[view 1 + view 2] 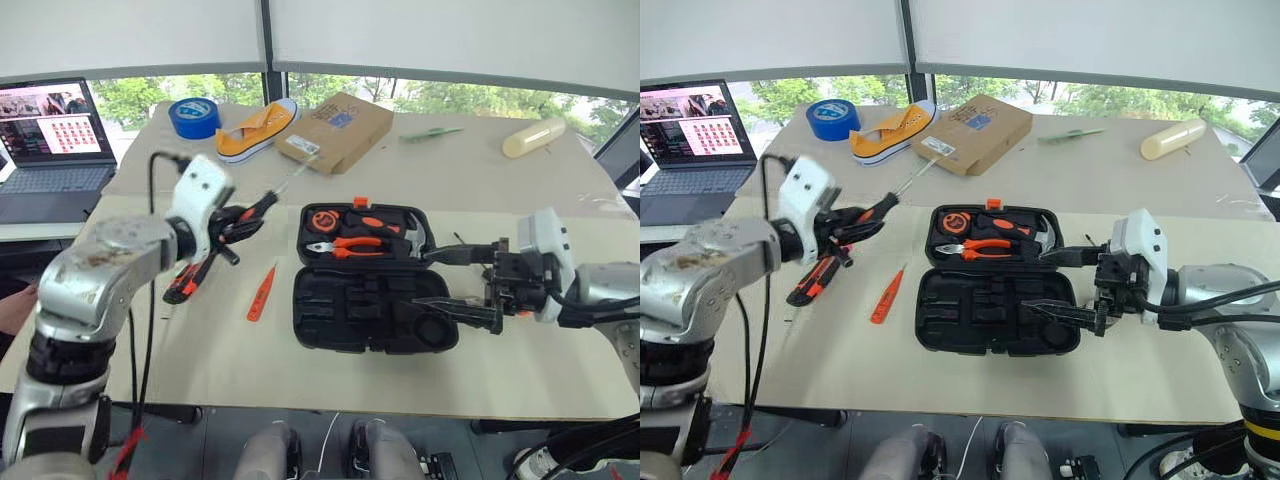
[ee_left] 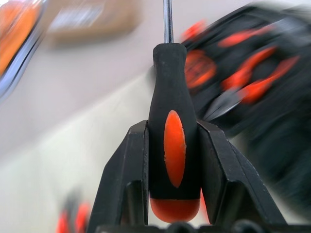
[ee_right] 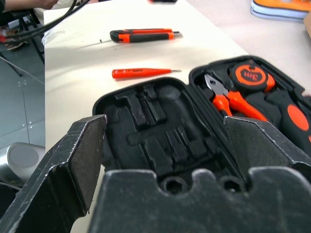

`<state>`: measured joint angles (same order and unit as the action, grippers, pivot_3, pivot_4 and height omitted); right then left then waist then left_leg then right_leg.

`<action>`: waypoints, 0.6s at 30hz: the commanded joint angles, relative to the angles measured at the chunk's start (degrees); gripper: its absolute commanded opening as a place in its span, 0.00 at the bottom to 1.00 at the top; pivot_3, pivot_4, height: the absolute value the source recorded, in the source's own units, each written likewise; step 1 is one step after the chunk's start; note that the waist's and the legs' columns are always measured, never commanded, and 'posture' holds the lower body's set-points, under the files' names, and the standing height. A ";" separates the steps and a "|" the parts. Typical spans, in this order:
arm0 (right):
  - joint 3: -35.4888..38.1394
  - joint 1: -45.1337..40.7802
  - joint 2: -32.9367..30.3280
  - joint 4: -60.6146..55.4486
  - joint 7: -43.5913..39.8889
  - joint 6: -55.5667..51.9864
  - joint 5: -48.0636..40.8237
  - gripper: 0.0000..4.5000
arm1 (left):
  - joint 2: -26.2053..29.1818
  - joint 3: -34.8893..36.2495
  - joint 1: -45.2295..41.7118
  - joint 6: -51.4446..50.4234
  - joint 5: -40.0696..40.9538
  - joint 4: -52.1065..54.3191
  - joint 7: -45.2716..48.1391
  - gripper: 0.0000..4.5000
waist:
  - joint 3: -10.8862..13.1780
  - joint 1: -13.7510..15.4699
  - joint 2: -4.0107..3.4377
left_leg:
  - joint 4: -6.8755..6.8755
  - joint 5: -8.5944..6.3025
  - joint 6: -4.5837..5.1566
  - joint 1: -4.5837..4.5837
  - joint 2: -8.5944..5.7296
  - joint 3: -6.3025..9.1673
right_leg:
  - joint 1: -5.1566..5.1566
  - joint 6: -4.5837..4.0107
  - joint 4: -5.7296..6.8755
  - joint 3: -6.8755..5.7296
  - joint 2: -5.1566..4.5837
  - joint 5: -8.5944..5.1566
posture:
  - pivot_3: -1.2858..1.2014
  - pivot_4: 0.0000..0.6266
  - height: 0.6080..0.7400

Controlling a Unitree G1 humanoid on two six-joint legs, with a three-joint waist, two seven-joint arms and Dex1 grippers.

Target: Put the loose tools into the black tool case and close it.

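Observation:
I should use my left gripper to set the screwdriver down in the long slot of the case's near half [image 1: 366, 274] along the hinge, with its stem across the case.
The black tool case [image 1: 330, 312] lies open mid-table. Its far half holds pliers, a tape measure and a hammer, and the near half's moulded slots are bare. Left of the case and above the table, my left gripper [image 1: 232, 226] is shut on a black-and-orange screwdriver [image 2: 174, 141], whose shaft points toward the cardboard box. On the table below it lies the utility knife [image 1: 186, 282]. The thin orange tester pen [image 1: 261, 293] lies between the knife and the case. My right gripper [image 1: 456, 284] stands open at the case's right edge, with nothing between its fingers.
At the back of the table are a blue tape roll [image 1: 194, 117], an orange slipper [image 1: 258, 130], a cardboard box [image 1: 335, 131], a green pen [image 1: 432, 133] and a cream cylinder [image 1: 533, 137]. A laptop [image 1: 45, 140] sits on a side table at the left.

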<state>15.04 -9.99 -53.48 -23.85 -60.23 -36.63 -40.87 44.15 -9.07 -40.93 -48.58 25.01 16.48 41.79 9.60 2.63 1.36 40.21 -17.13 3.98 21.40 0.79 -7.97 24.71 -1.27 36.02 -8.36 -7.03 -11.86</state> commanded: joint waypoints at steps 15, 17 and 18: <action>16.57 17.38 2.79 -4.19 7.31 2.41 4.35 1.00 | -14.00 -22.12 -13.52 27.66 -22.87 -27.82 21.16 0.20 | 0.01 -0.37 -0.02 | 0.33 0.00 0.08 0.24 0.08 0.23 | 0.02 0.39 0.05 -0.03 0.05 -0.21 | 0.52 0.24 0.93; 17.02 17.83 3.00 -4.58 7.72 2.32 4.16 1.00 | -14.17 -21.92 -13.77 29.15 -23.71 -29.33 22.62 0.20 | 0.01 -0.54 -0.02 | 0.37 -0.01 0.09 0.30 0.09 0.32 | 0.03 0.39 0.05 -0.04 0.06 -0.21 | 0.52 0.24 0.93; 17.13 17.91 3.06 -4.67 7.98 2.27 4.10 1.00 | -14.24 -21.92 -13.76 29.57 -24.11 -29.87 23.35 0.20 | 0.01 -0.53 -0.02 | 0.38 -0.01 0.09 0.32 0.10 0.33 | 0.06 0.38 0.06 -0.03 0.06 -0.20 | 0.52 0.24 0.93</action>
<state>29.78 7.94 -50.70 -26.90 -53.07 -34.74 -35.91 30.16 -31.75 -53.00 -21.06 1.91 -13.38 63.88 9.60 2.10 1.34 40.60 -17.14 4.08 21.75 0.88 -7.63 24.79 -0.91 36.08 -8.40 -6.98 -12.06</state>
